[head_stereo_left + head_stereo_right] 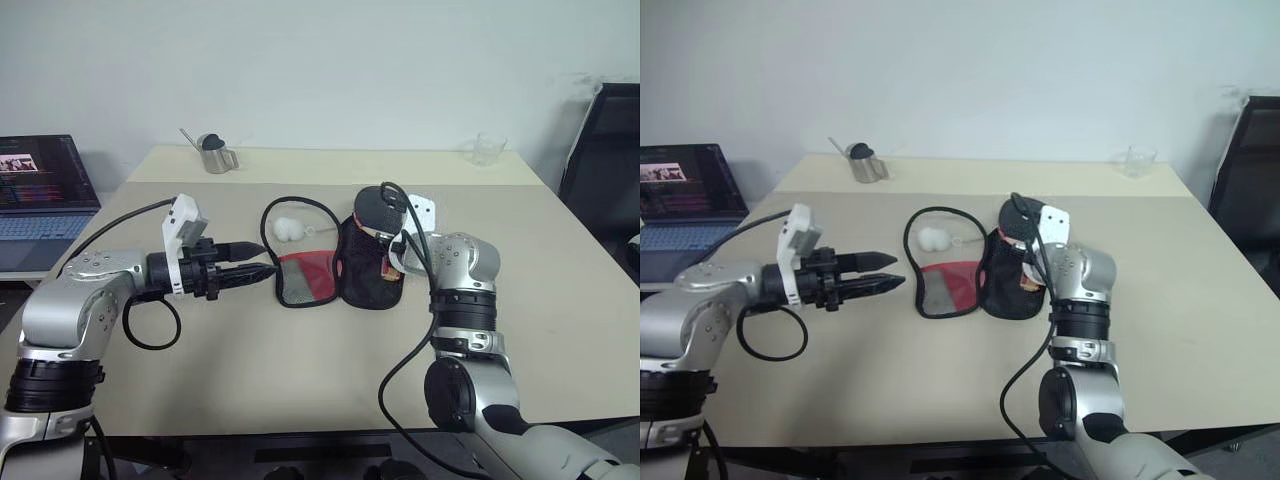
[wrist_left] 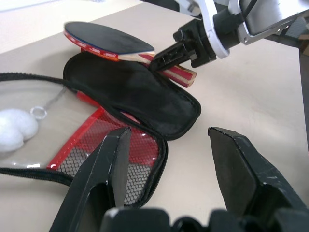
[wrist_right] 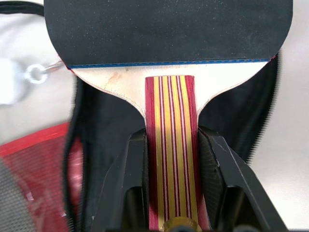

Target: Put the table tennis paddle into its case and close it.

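Note:
The table tennis paddle, now held just above the case, will be put down inside the black half of the open case [image 1: 368, 254] [image 3: 169, 108] by my right gripper.
The table tennis paddle [image 3: 169, 29] has a black-rubber blade and a red-and-yellow striped handle. My right gripper [image 3: 171, 140] is shut on that handle and holds the paddle just above the case [image 1: 365, 265]. The case lies unzipped on the table, its black half [image 2: 140, 96] under the blade and its red mesh half [image 1: 305, 278] folded out to the left. A white ball charm [image 1: 290, 229] rests at the clear upper part of the mesh half. Left of the case, my left gripper [image 1: 255, 260] is open with nothing between its fingers, pointing at the mesh half.
A metal cup [image 1: 216, 155] stands at the back left of the beige table [image 1: 300, 380] and a clear glass [image 1: 488, 149] at the back right. An open laptop [image 1: 40, 185] is off to the left. A black chair [image 1: 605, 150] is on the right.

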Tool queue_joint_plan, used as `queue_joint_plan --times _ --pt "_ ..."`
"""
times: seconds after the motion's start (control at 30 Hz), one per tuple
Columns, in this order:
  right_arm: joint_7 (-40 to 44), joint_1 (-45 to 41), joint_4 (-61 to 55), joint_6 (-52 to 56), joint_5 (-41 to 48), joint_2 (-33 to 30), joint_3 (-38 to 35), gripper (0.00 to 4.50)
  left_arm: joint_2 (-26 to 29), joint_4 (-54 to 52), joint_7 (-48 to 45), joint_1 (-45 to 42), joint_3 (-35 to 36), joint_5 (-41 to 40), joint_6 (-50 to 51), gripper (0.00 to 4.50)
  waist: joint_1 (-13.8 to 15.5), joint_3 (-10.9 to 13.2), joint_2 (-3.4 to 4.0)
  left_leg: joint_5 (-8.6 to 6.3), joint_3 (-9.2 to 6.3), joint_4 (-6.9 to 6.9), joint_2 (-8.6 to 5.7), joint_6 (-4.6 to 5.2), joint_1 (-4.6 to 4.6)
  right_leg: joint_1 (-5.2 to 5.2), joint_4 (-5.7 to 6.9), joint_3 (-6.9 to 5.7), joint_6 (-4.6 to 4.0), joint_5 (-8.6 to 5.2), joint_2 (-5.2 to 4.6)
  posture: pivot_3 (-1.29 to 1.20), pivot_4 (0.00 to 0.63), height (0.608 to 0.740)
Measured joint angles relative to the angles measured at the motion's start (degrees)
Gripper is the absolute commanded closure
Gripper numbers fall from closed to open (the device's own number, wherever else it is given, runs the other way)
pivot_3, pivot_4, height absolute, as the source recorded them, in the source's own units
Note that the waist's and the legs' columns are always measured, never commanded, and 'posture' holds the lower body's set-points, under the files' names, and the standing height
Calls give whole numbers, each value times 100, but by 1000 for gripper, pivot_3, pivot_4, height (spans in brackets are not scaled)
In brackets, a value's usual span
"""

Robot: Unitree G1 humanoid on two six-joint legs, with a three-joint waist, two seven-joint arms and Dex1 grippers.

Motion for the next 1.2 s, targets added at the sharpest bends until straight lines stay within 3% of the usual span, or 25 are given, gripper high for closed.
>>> queue_joint_plan --times 0.67,1.2 --pt "-959 71 -29 183 1161 17 -215 3469 57 39 -133 147 7 4 -148 1710 4 0 0 0 1 0 1 0 0 0 0 1 1 0 -1 0 150 740" --pt "-1279 226 284 76 1554 16 -86 3469 92 31 -173 154 8 0 -95 1710 -1 0 0 0 0 0 1 0 0 0 -1 1 9 -5 0 0 150 740"
